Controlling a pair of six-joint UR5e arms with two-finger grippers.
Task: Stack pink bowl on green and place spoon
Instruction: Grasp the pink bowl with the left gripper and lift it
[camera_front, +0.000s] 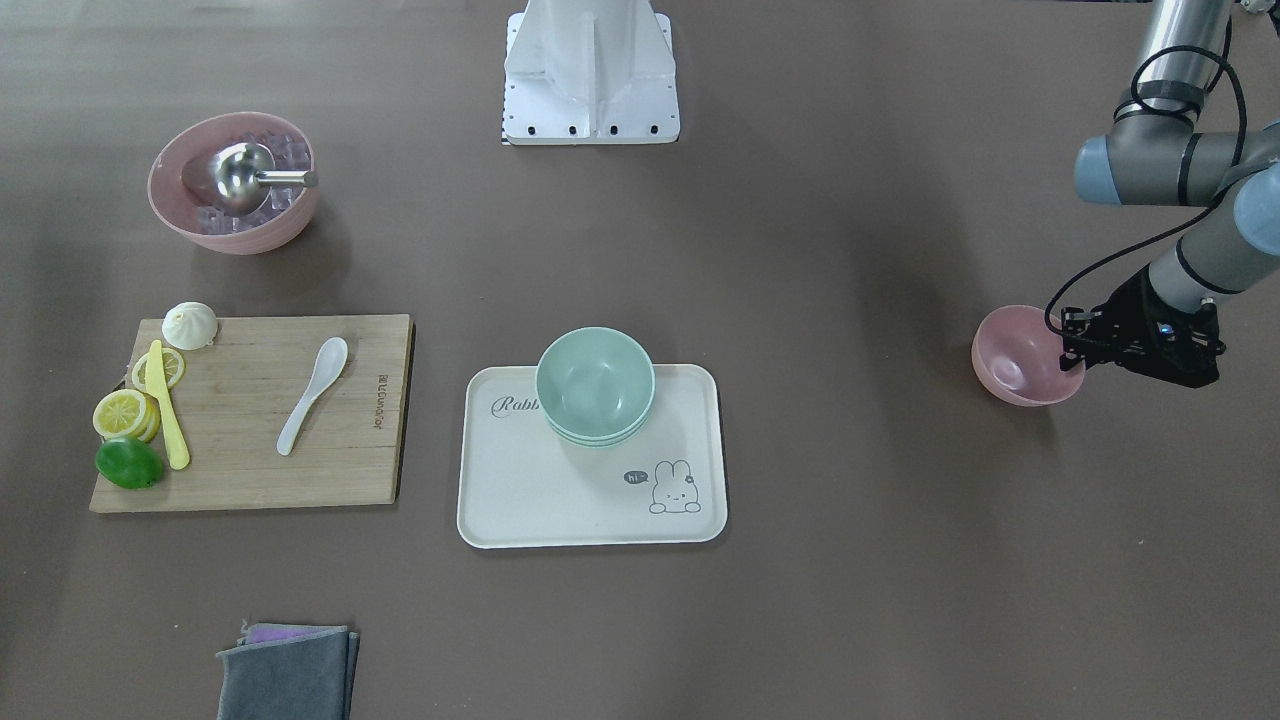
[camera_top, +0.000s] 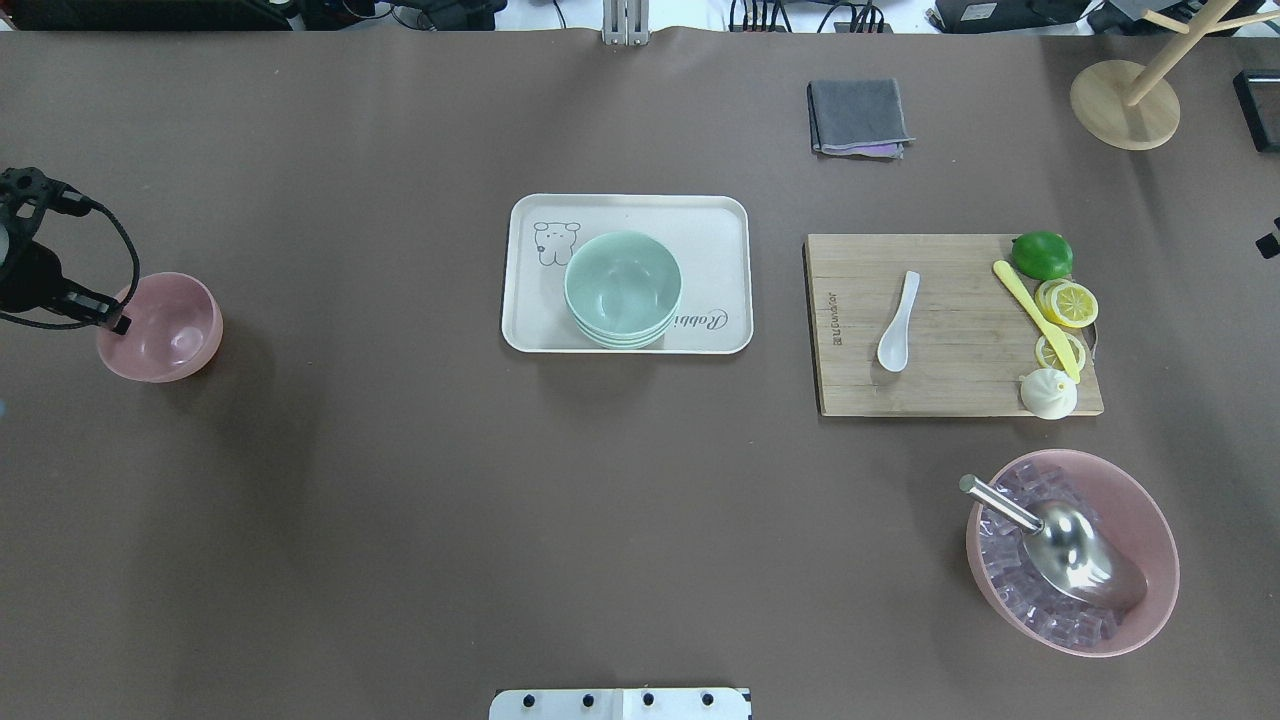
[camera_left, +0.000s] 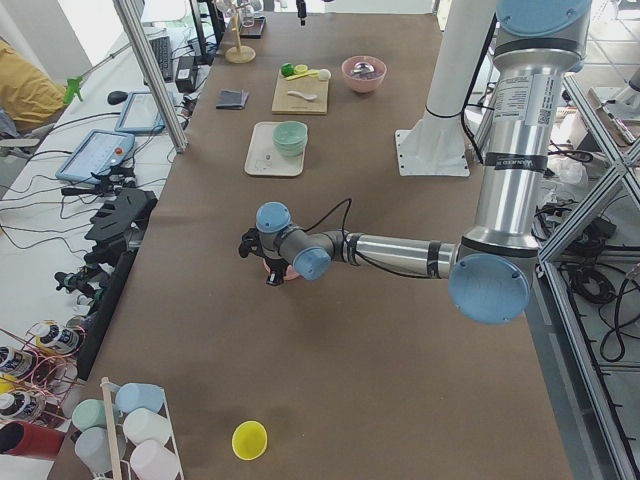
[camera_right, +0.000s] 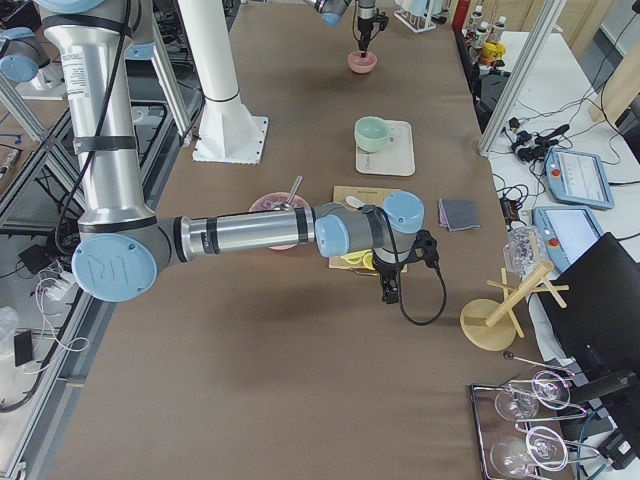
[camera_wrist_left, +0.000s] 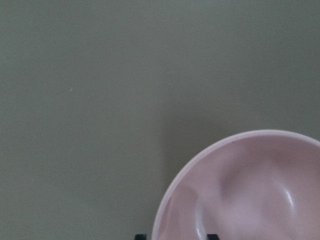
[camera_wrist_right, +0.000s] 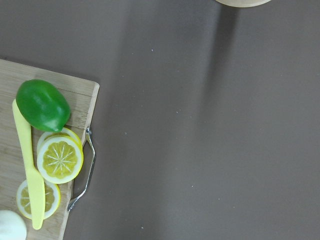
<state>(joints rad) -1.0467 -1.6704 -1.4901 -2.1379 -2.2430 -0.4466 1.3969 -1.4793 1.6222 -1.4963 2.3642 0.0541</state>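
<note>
My left gripper will put the small pink bowl, still upright on the table, down inside the top green bowl on the white tray (camera_front: 596, 383).
A small pink bowl (camera_top: 165, 325) stands upright on the table at the robot's far left. My left gripper (camera_top: 110, 318) is at its outer rim. In the left wrist view its two fingertips straddle the rim of the pink bowl (camera_wrist_left: 250, 190), one outside and one inside, and are closing on it. Stacked green bowls (camera_top: 622, 290) stand on a white tray (camera_top: 630, 212) at the table's middle. A white spoon (camera_top: 897, 325) lies on a wooden cutting board (camera_top: 950, 390). My right gripper (camera_right: 388, 290) hangs beyond the board's end; I cannot tell its state.
The board also holds a lime (camera_top: 1042, 254), lemon slices (camera_top: 1068, 303), a yellow knife (camera_top: 1035, 318) and a white bun (camera_top: 1048, 393). A large pink bowl of ice with a metal scoop (camera_top: 1075, 555) stands near the robot's right. A grey cloth (camera_top: 858, 117) and a wooden stand (camera_top: 1125, 105) are at the far side.
</note>
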